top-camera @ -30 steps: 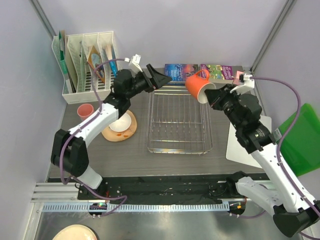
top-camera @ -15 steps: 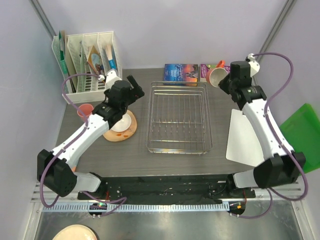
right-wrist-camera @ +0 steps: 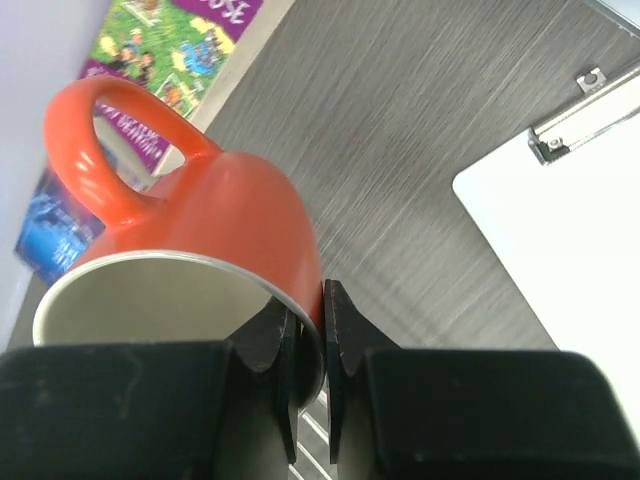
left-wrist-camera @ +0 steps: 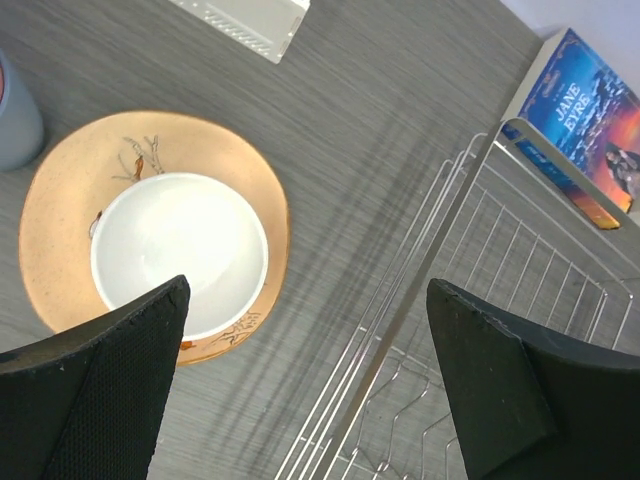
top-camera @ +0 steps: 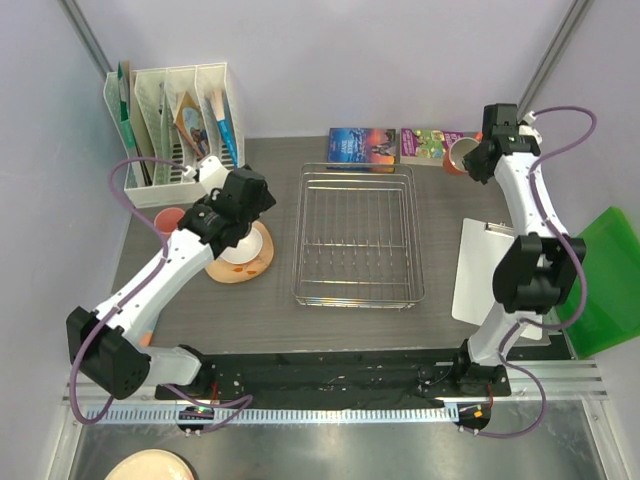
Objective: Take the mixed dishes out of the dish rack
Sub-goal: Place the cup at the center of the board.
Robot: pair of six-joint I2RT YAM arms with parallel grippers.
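Note:
The robot's right gripper should set the orange handled mug down on the table (top-camera: 438, 198) between the dish rack and the white clipboard.
The dish rack (top-camera: 358, 235) is a silver wire basket in the middle of the table, with no dishes in it. My right gripper (top-camera: 477, 160) is shut on the rim of the orange handled mug (top-camera: 461, 153), one finger inside and one outside (right-wrist-camera: 322, 300). It holds the mug (right-wrist-camera: 190, 230) tilted above the table's far right, by the purple book. My left gripper (left-wrist-camera: 305, 300) is open and empty, above the table between the rack's left edge (left-wrist-camera: 440, 260) and the cream plate (left-wrist-camera: 60, 200). The bowl with white inside (left-wrist-camera: 180, 250) sits on that plate. The pink cup (top-camera: 168, 220) stands left of the plate.
A white slotted file organiser (top-camera: 175, 120) stands at the far left. Two books (top-camera: 362, 145) (top-camera: 432, 143) lie behind the rack. A white clipboard (top-camera: 490, 275) lies right of the rack, with a green sheet (top-camera: 605, 270) beyond it. A grey-blue cup wall (left-wrist-camera: 15, 115) shows by the plate.
My right arm has carried the orange mug from above the rack's far right corner out to the far right. My left gripper opened wider and drew back from the rack toward the plate.

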